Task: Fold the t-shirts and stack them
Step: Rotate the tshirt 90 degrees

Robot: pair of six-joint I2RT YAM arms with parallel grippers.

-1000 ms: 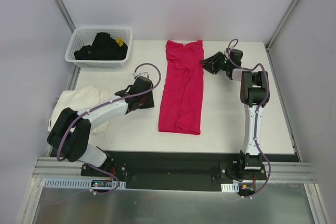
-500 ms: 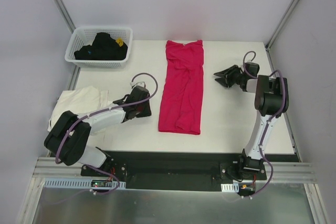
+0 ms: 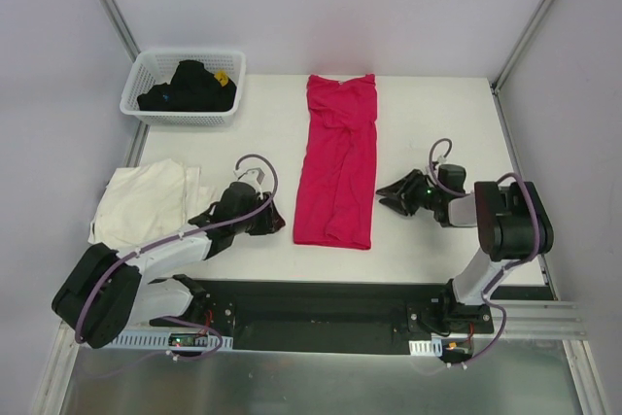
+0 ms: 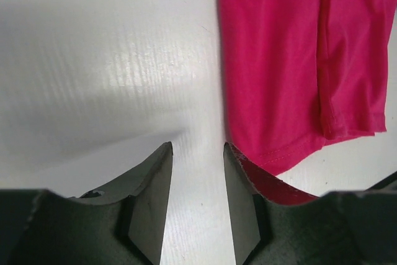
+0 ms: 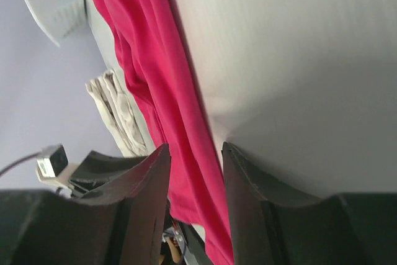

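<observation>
Next, my right gripper closes on the hem corner [image 3: 367, 245] of the magenta-red t-shirt on its own side, by the table's near edge.
The magenta-red t-shirt [image 3: 337, 160] lies folded into a long strip down the middle of the table. It also shows in the left wrist view [image 4: 291, 60] and the right wrist view [image 5: 149, 66]. The cream-white t-shirt [image 3: 146, 199] lies folded at the table's left edge, and a bit of it shows in the right wrist view [image 5: 115, 110]. My left gripper [image 3: 278, 224] is open and empty, low on the table just left of the red shirt's near corner. My right gripper [image 3: 382, 195] is open and empty, low by the shirt's near right edge.
A white lattice basket [image 3: 185, 85] with dark clothes stands at the back left. The table's near edge and the black base rail [image 3: 321, 303] run just below the red shirt's hem. The walls of the enclosure close in on both sides.
Both arms have swung down towards the near end of the red shirt. The left gripper moved nearer; the right gripper came from the far right side to the near right edge.
</observation>
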